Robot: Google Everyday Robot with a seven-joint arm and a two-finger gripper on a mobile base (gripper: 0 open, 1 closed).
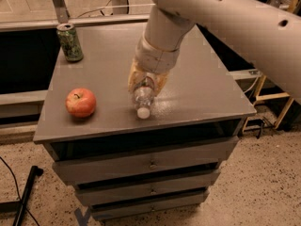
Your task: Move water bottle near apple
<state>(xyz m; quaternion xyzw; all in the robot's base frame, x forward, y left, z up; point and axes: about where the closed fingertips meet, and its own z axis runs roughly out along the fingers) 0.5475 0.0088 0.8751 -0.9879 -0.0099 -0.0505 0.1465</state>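
Next, the gripper releases the water bottle on the grey top close beside the apple (114, 99), with the bottle's cap toward the front edge.
The water bottle (142, 99) is clear with a white cap that points toward the front edge of the grey cabinet top (197, 84). My gripper (145, 84) is shut on the water bottle and holds it tilted just above the top, near the front middle. The red-orange apple (81, 102) sits at the front left of the top, about a hand's width left of the bottle. My pale arm reaches down from the upper right and hides the bottle's rear part.
A green drink can (69, 42) stands at the back left corner of the top. The cabinet has drawers (150, 163) below. A wooden frame (275, 98) stands to the right on the speckled floor. A dark shelf runs behind on the left.
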